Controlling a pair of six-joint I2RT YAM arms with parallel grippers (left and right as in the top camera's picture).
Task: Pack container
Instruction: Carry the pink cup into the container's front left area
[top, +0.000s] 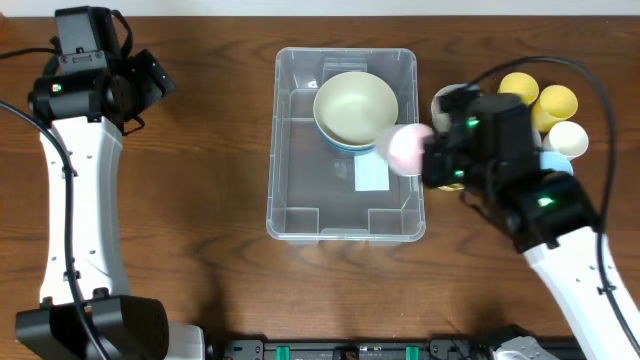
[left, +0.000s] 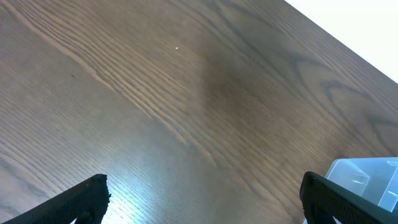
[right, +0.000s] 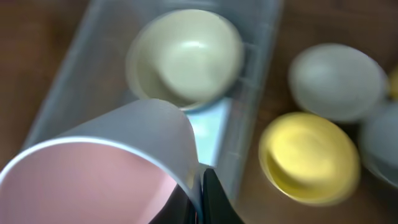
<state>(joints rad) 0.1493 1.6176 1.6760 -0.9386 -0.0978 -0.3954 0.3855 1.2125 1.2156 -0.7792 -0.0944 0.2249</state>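
Observation:
The pink cup is for the clear container. Next, my right gripper releases it in the clear container's near corner on my left gripper's side (top: 302, 215).
The clear container (top: 310, 190) stands mid-table, with a cream bowl (top: 355, 105) nested on a blue bowl in its far half. My right gripper (top: 432, 158) is shut on the rim of a pink cup (top: 405, 148), which hangs tilted over the container's right edge. In the right wrist view the cup (right: 93, 180) fills the lower left, its rim pinched at the gripper (right: 202, 198), with the cream bowl (right: 186, 56) and container wall (right: 78, 78) beyond. My left gripper (top: 150, 80) is far left, open and empty; its wrist view shows the gripper (left: 205, 205) over bare wood and one container corner (left: 367, 177).
Right of the container stand several cups: two yellow cups (top: 535, 95), a cream one (top: 568, 138), a light blue one (top: 555, 160). The right wrist view shows a yellow cup (right: 308, 155) and a pale grey one (right: 336, 81) beside the container.

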